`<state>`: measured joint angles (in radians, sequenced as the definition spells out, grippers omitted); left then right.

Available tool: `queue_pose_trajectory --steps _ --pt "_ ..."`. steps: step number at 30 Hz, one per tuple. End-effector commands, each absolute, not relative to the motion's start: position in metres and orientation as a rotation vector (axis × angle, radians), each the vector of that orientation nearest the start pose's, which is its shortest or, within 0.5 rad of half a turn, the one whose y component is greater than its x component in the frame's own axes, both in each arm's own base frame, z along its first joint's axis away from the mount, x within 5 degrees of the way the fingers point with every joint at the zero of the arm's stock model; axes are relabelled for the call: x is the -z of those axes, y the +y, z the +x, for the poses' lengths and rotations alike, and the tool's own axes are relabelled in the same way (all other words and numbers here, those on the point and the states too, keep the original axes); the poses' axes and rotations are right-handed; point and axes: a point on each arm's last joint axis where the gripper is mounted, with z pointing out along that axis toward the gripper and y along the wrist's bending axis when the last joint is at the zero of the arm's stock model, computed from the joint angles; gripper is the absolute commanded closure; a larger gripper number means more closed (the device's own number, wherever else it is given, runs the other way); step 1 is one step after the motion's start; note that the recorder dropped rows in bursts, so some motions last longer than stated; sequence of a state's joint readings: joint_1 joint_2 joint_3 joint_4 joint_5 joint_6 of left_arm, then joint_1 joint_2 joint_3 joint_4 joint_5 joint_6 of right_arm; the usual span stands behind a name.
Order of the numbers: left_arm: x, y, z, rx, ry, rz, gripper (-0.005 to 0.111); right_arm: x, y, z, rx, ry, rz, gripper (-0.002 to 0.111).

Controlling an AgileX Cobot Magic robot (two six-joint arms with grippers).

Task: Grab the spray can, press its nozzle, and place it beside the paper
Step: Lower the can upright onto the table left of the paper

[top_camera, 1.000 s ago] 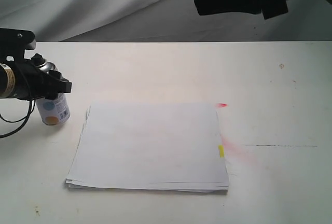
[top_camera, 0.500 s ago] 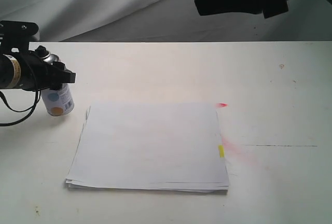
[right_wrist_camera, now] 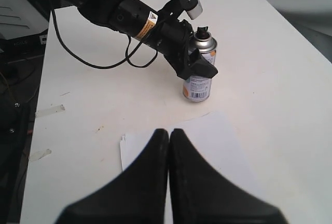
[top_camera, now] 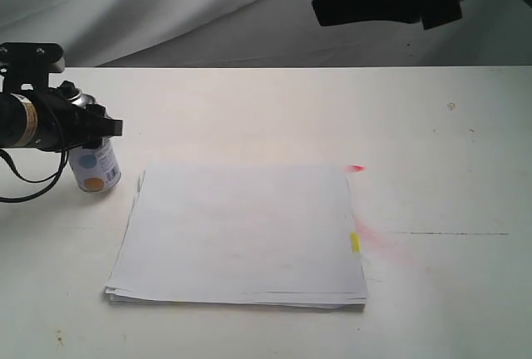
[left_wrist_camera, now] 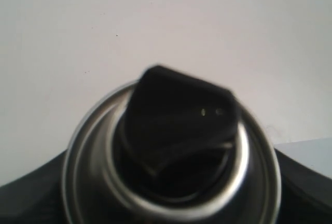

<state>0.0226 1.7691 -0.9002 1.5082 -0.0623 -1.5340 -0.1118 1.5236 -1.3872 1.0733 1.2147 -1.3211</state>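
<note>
Next, my left gripper lets go of the spray can on the bare table (top_camera: 98, 206) between the cable and the paper's far corner.
The spray can (top_camera: 95, 168) is upright near the table's left side, just left of the paper's far left corner. My left gripper (top_camera: 96, 127) is shut on its upper body, below the silver shoulder. From the left wrist, the black nozzle (left_wrist_camera: 179, 115) fills the middle above the silver dome (left_wrist_camera: 88, 146). I cannot tell whether the can's base touches the table. The paper (top_camera: 241, 234) lies flat mid-table, a yellow mark (top_camera: 354, 243) on its right edge. My right gripper (right_wrist_camera: 169, 133) is shut and empty, high above the table's far right (top_camera: 332, 0). It looks down on the can (right_wrist_camera: 197, 86).
A red spot (top_camera: 356, 168) and a pink smear (top_camera: 386, 247) stain the table right of the paper. A thin dark line (top_camera: 457, 233) runs further right. Grey cloth hangs behind the table. The left arm's cable (right_wrist_camera: 98, 63) trails over the table.
The left gripper carried the can toward the table's far side and to the right toward the paper, then lowered it slightly. The right arm has not moved.
</note>
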Motion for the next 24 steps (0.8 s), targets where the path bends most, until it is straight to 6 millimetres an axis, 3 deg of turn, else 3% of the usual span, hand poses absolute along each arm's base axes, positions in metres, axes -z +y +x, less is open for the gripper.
queue_pose_trajectory --steps 1,24 --pt "-0.1724 0.0033 0.3532 0.077 2.331 -0.085 0.107 -0.3765 0.0388 0.3103 -0.723 1.888 -0.996 0.108" --pt "-0.1645 0.0016 0.3462 0.086 2.362 -0.075 0.107 -0.3757 0.0384 0.3102 -0.722 1.903 -0.992 0.108"
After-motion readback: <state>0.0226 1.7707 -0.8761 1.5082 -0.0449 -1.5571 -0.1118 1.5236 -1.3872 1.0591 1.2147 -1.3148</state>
